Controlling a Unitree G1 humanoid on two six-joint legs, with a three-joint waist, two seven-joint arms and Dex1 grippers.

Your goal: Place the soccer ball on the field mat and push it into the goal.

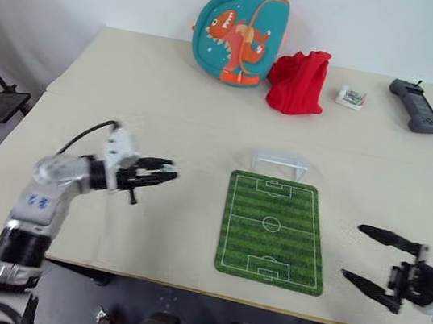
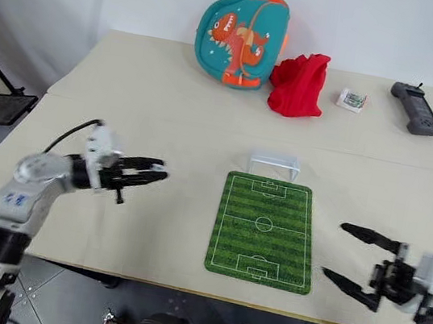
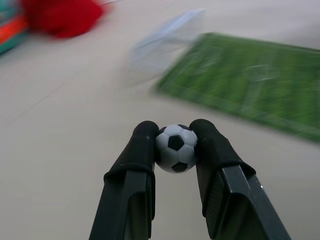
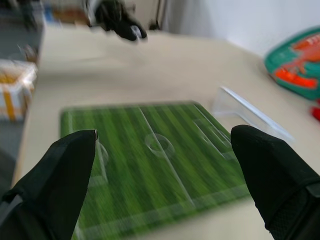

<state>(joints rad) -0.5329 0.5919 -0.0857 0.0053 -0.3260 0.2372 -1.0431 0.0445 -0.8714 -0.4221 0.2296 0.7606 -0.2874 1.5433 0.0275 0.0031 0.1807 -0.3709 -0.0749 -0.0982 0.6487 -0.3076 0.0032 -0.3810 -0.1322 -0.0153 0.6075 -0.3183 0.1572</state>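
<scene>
The soccer ball, now hanging above the table beside the mat, will be released by my left gripper inside the white box at the field mat's near end (image 1: 265, 270).
The soccer ball (image 3: 175, 148), tiny and white with black patches, is pinched between the tips of my left gripper (image 1: 167, 173), which hangs above the table left of the field mat (image 1: 273, 229), pointing toward it. The green striped mat lies flat near the table's front edge. The goal (image 1: 279, 164), a low pale frame, stands at the mat's far short end. My right gripper (image 1: 358, 252) is open just right of the mat, its fingers (image 4: 55, 175) spread wide and nothing between them.
At the back of the table sit a teal dinosaur backpack (image 1: 237, 35), a red cloth (image 1: 299, 81), a small white box (image 1: 350, 97) and a grey controller (image 1: 416, 105). Bare tabletop surrounds the mat on the left and behind the goal.
</scene>
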